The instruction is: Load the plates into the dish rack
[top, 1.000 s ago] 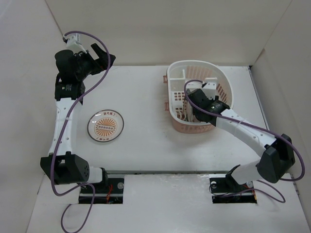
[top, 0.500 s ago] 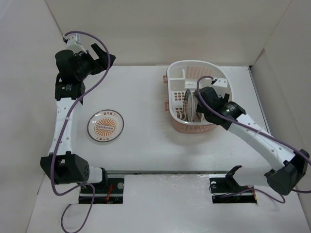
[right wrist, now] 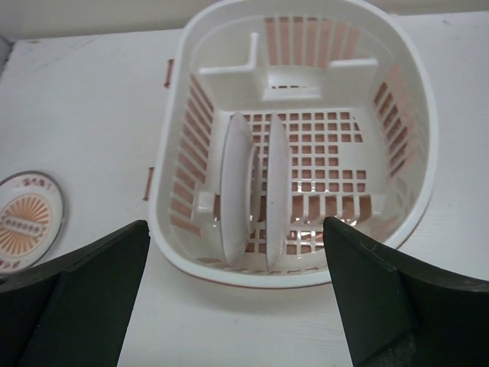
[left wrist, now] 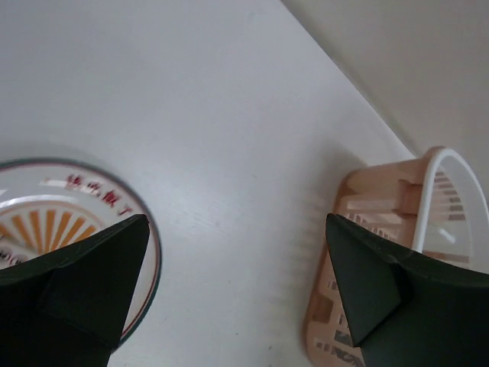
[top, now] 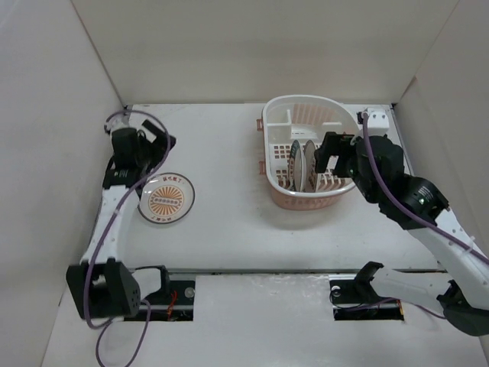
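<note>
My left gripper is going to come around and close on the orange sunburst plate's near edge [top: 153,221], on the side away from the dish rack.
The orange sunburst plate [top: 166,199] lies flat on the table at the left. My left gripper [top: 155,147] is open and empty just behind it; in the left wrist view [left wrist: 235,218] the plate [left wrist: 61,210] lies under the left finger. Two plates [top: 294,164] [top: 309,165] stand upright on edge in the dish rack [top: 306,98]; their patterns are hard to read. My right gripper [top: 330,154] is open and empty over the rack's right side. The right wrist view [right wrist: 235,224] shows both upright plates [right wrist: 235,180] [right wrist: 276,180] in the rack [right wrist: 422,99].
White walls close in the table at the back and both sides. The rack's small corner compartment [right wrist: 229,42] is at its far end. The rack [left wrist: 367,195] shows at the right of the left wrist view. The orange plate [right wrist: 27,222] shows left of the rack.
My right gripper has drawn back out of the rack to its right side, leaving the plates standing. My left arm has come down from the back-left corner to just behind the orange plate.
</note>
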You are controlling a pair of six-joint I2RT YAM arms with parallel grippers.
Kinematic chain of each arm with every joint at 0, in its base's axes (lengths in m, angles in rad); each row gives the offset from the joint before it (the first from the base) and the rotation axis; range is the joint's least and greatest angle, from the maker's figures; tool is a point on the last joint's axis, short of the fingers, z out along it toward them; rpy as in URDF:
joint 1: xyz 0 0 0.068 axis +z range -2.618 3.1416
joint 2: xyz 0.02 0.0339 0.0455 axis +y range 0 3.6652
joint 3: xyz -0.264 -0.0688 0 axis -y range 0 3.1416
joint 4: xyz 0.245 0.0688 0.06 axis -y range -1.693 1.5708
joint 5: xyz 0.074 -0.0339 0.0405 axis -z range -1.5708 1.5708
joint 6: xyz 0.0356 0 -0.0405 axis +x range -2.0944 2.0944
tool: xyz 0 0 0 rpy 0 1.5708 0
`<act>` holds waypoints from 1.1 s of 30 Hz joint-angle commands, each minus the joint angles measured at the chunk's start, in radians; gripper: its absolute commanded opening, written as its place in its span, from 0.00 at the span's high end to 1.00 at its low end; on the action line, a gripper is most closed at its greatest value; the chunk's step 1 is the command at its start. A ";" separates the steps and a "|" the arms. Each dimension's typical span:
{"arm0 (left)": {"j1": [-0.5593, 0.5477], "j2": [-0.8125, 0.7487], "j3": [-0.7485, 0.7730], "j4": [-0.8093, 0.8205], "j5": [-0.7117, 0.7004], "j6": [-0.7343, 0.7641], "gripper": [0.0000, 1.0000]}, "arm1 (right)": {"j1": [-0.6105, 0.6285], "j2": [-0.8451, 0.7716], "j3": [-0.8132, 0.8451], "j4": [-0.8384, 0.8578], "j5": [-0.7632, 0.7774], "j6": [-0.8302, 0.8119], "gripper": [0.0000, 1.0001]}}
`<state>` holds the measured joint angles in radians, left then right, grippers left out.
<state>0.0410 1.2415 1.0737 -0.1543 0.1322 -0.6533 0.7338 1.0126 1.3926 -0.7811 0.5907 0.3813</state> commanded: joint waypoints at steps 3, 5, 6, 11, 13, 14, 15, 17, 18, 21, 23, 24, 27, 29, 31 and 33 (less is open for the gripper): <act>0.020 -0.404 -0.240 -0.060 -0.154 -0.238 0.00 | 0.024 -0.046 -0.032 0.130 -0.175 -0.113 0.01; 0.011 -0.496 -0.338 -0.100 -0.154 -0.296 0.00 | 0.033 -0.046 -0.050 0.155 -0.207 -0.123 0.01; 0.001 -0.569 -0.362 -0.116 -0.154 -0.321 0.00 | 0.033 -0.057 -0.059 0.167 -0.207 -0.124 0.01; -0.018 -0.695 -0.405 -0.250 -0.122 -0.420 0.00 | 0.042 -0.057 -0.069 0.195 -0.239 -0.145 0.01; -0.018 -0.732 -0.439 -0.324 -0.121 -0.431 0.00 | 0.042 -0.057 -0.087 0.210 -0.273 -0.145 0.01; -0.018 -0.732 -0.449 -0.352 -0.121 -0.446 0.00 | 0.042 -0.069 -0.087 0.220 -0.273 -0.145 0.01; -0.018 -0.732 -0.504 -0.352 -0.121 -0.462 0.00 | 0.042 -0.069 -0.087 0.220 -0.285 -0.145 0.01; -0.018 -0.750 -0.566 -0.352 -0.103 -0.494 0.00 | 0.042 -0.080 -0.096 0.230 -0.285 -0.145 0.01; -0.018 -0.763 -0.593 -0.338 -0.080 -0.508 0.00 | 0.042 -0.091 -0.096 0.230 -0.285 -0.145 0.01; -0.018 -0.749 -0.676 -0.314 -0.089 -0.563 0.00 | 0.042 -0.109 -0.096 0.230 -0.285 -0.145 0.01; -0.018 -0.740 -0.676 -0.304 -0.101 -0.563 0.00 | 0.042 -0.118 -0.096 0.230 -0.285 -0.145 0.01; -0.018 -0.722 -0.689 -0.304 -0.102 -0.574 0.00 | 0.042 -0.118 -0.096 0.230 -0.285 -0.145 0.01; -0.018 -0.697 -0.707 -0.283 -0.102 -0.595 0.00 | 0.042 -0.129 -0.106 0.230 -0.285 -0.145 0.01; -0.018 -0.685 -0.719 -0.283 -0.132 -0.608 0.00 | 0.042 -0.129 -0.106 0.230 -0.295 -0.145 0.01; -0.018 -0.676 -0.732 -0.271 -0.158 -0.608 0.00 | 0.042 -0.129 -0.106 0.230 -0.304 -0.145 0.01; -0.018 -0.675 -0.762 -0.260 -0.198 -0.631 0.03 | 0.042 -0.129 -0.106 0.240 -0.304 -0.145 0.01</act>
<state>0.0277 0.5621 0.3470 -0.4480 0.0002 -1.2469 0.7673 0.8906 1.2922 -0.6121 0.3058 0.2493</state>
